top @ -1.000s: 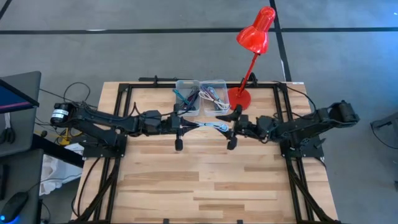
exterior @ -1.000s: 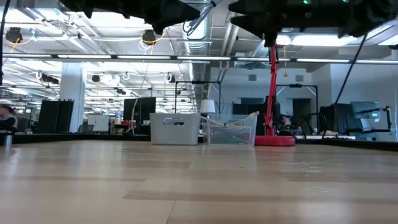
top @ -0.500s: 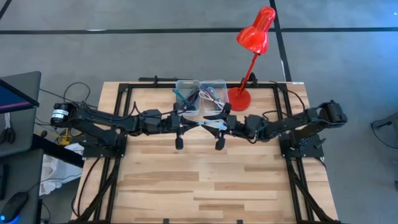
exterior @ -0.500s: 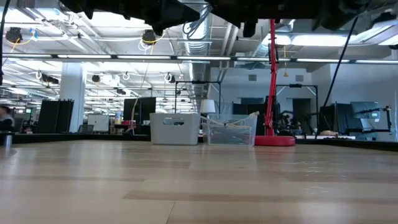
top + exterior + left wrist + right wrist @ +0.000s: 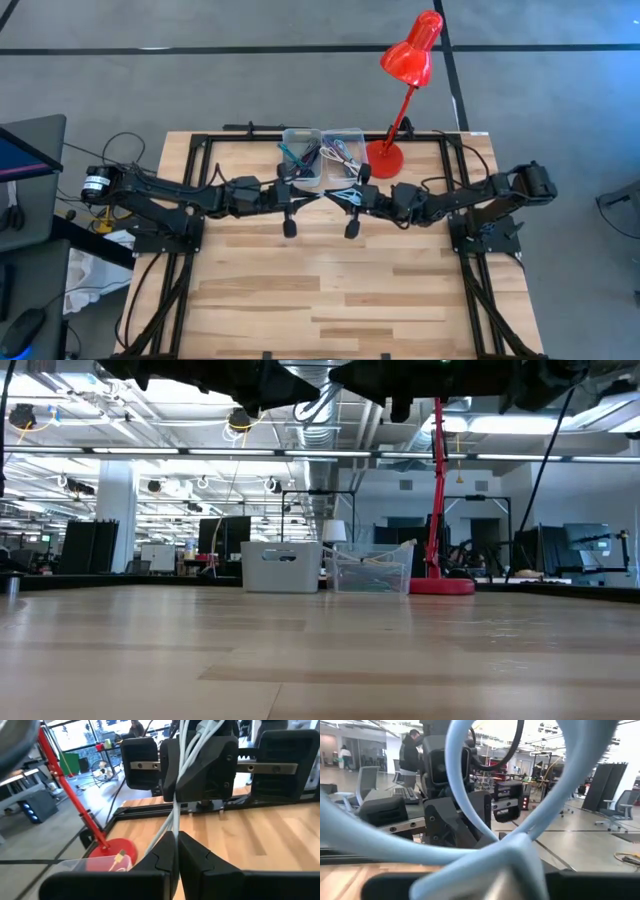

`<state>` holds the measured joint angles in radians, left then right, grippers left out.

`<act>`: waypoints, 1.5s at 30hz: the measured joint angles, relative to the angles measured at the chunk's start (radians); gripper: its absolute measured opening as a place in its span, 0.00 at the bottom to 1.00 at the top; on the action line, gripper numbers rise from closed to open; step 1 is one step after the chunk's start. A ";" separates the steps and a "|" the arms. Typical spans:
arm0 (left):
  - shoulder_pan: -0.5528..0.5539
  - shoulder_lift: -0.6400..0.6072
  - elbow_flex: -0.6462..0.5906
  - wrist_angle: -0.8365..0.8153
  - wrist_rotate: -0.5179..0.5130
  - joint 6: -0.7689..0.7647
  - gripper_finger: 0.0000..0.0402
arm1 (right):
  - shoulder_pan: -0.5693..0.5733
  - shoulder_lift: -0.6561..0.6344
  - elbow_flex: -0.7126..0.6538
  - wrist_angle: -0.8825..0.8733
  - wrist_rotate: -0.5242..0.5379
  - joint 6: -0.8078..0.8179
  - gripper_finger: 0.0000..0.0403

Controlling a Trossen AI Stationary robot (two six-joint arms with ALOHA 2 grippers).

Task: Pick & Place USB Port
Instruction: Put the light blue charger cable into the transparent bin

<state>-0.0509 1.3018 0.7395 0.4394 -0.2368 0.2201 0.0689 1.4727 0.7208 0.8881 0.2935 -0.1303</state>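
Next, my right gripper releases the light blue USB cable inside the clear bin (image 5: 348,157) next to the red desk lamp.
A light blue USB cable (image 5: 326,193) hangs in the air between my two grippers, over the far middle of the table, just in front of two clear bins. My left gripper (image 5: 303,197) comes from the left and is shut on the cable; in its wrist view its fingers (image 5: 176,854) meet around the light blue strands. My right gripper (image 5: 345,196) comes from the right, facing the left one, and is shut on the same cable, whose loops (image 5: 470,785) fill its wrist view. In the low view only a loop of cable (image 5: 322,394) shows, under the arms at the top. My left gripper pinches the cable's light blue strands (image 5: 174,822) between its two fingers, coming level from the table's left. The strands run on from the fingertips toward the right gripper, clear of the table. My right gripper is shut on the cable's bundled part (image 5: 512,851), coming level from the table's right. The loops rise in front of its camera and hide the fingertips. The cable is lifted clear of the table.
Two clear bins (image 5: 302,150) (image 5: 344,150) with cables stand at the table's far middle, right behind the grippers. A red desk lamp stands with its base (image 5: 384,157) beside the right bin. Bare wood (image 5: 320,290) stretches toward the near edge.
My right gripper has moved toward the table's left, up to the left gripper, and has shut on the cable hanging from it. My left gripper has kept its hold and its place.
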 joint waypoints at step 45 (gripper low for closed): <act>-0.218 -0.785 -0.354 -0.387 -0.104 0.090 0.05 | -0.643 0.017 -0.241 -0.102 -0.192 0.161 0.00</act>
<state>-0.2687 0.5166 0.3851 0.0523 -0.3405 0.3100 -0.5744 1.4897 0.4798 0.7865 0.1013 0.0307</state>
